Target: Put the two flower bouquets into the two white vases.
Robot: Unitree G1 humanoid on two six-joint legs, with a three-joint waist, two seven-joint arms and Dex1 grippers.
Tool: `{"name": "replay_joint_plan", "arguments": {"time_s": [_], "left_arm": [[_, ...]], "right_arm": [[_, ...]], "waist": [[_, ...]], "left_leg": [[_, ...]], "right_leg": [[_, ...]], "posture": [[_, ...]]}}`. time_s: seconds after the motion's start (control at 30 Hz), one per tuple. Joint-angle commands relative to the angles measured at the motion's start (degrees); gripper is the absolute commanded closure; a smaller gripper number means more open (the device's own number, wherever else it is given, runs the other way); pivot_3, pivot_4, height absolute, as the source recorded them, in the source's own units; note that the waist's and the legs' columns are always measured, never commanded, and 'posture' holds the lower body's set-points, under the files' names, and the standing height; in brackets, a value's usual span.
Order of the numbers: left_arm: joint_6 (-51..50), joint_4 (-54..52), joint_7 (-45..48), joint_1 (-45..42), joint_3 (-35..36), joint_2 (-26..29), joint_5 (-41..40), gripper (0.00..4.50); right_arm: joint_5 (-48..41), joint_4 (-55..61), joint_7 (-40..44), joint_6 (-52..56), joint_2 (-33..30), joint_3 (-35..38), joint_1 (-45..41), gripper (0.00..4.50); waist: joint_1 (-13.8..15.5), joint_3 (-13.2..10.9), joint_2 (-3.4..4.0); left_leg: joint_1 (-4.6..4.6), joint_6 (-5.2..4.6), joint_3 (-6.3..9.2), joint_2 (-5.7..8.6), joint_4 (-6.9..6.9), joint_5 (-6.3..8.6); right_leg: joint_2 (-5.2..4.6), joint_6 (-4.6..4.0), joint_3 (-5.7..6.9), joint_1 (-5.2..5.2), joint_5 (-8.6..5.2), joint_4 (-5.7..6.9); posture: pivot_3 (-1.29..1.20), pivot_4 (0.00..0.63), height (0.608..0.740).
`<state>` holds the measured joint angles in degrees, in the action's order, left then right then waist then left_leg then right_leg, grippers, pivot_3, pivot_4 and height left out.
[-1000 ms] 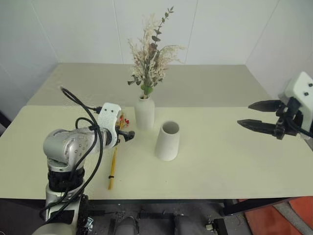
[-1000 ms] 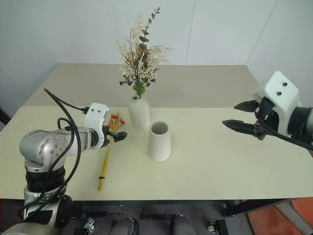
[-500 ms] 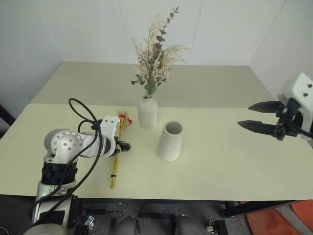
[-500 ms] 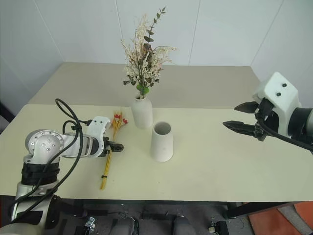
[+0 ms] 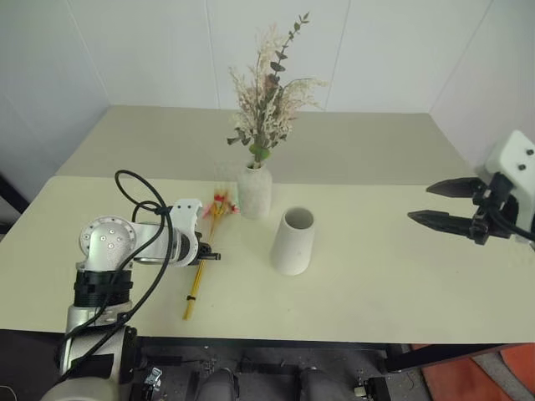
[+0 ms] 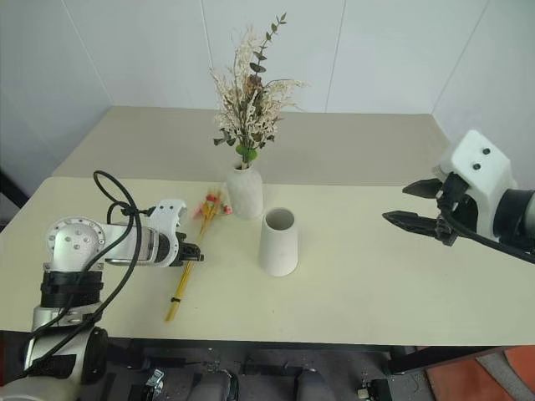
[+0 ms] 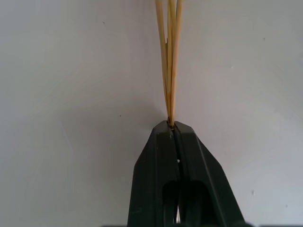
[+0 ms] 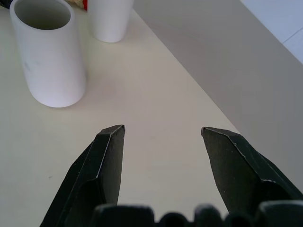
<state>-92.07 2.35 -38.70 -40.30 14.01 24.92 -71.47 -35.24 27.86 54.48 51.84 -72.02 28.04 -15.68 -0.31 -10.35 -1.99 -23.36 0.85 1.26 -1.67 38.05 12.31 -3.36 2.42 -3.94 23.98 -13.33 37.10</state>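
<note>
The robot's left gripper will release the slim bundle of yellow stalks inside the opening of the empty cone vase (image 5: 299,219).
The bushy bouquet (image 5: 267,92) stands upright in the bottle-shaped white vase (image 5: 255,194) at the table's middle. To its right, a little nearer, the wide-mouthed cone vase (image 5: 293,242) stands empty. Left of both vases the slim bundle of yellow stalks (image 5: 199,276) lies on the table, its red tips (image 5: 221,200) close to the bottle vase. My left gripper (image 5: 209,256) is shut on these stalks about midway along; the left wrist view shows the stalks (image 7: 169,56) running out from the closed left gripper (image 7: 171,126). My right gripper (image 5: 420,204) hovers open and empty at the far right, above the table.
The pale table (image 5: 393,284) has a seam across it behind the vases. White walls close the back and right side. In the right wrist view the cone vase (image 8: 49,56) and the bottle vase's base (image 8: 109,19) lie beyond the open right gripper (image 8: 162,130).
My left gripper sank onto the yellow stalks and closed on them; the bundle's tip end swung slightly toward the bottle vase. The right arm kept still.
</note>
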Motion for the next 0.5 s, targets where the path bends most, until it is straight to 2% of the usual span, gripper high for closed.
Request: {"name": "replay_joint_plan", "arguments": {"time_s": [0.03,0.13,0.3,0.4,0.5], "left_arm": [[9.28,-7.65,3.40,-0.55,3.98,0.93,6.14,4.46],[24.94,-12.91,14.23,-0.92,9.26,0.97,9.59,4.46],[40.49,-15.51,35.11,-2.70,15.77,-0.20,5.54,4.46],[46.58,-13.30,49.98,-4.85,14.73,-2.34,3.61,4.46],[50.66,-8.75,63.36,-7.55,9.95,-4.88,5.56,4.46]], "right_arm": [[-1.41,-0.25,4.90,-2.16,0.72,8.37,2.10,1.35],[-1.42,-0.28,10.15,-8.30,4.35,13.87,5.59,1.35],[-1.15,-0.89,15.46,-14.11,7.21,17.96,10.31,1.35],[-1.04,-0.47,16.84,-16.93,9.33,19.15,13.50,1.35],[0.00,-0.34,17.58,-20.07,11.35,19.40,16.84,1.35]], "waist": [[0.05,-0.01,-0.03],[0.04,-0.02,-0.05],[0.12,0.00,-0.04],[0.33,0.01,-0.06],[0.73,0.02,-0.06]], "left_leg": [[-0.03,0.00,0.00,0.00,0.00,0.00],[-0.10,0.02,-0.01,-0.02,-0.01,-0.01],[-0.01,0.03,-0.08,-0.01,-0.03,-0.02],[0.10,0.03,-0.08,-0.01,-0.03,-0.01],[0.17,0.03,-0.03,-0.01,-0.01,-0.01]], "right_leg": [[0.01,0.00,0.00,0.02,0.00,0.00],[0.02,-0.03,0.01,0.08,0.02,-0.04],[0.00,-0.03,0.00,-0.02,0.02,-0.08],[0.00,-0.01,0.01,-0.20,0.00,-0.11],[0.01,0.01,0.10,-0.41,0.00,-0.27]], "posture": [[0.00,0.150,0.740],[0.00,0.150,0.740],[0.00,0.150,0.740],[0.00,0.150,0.740],[0.00,0.150,0.740]]}}
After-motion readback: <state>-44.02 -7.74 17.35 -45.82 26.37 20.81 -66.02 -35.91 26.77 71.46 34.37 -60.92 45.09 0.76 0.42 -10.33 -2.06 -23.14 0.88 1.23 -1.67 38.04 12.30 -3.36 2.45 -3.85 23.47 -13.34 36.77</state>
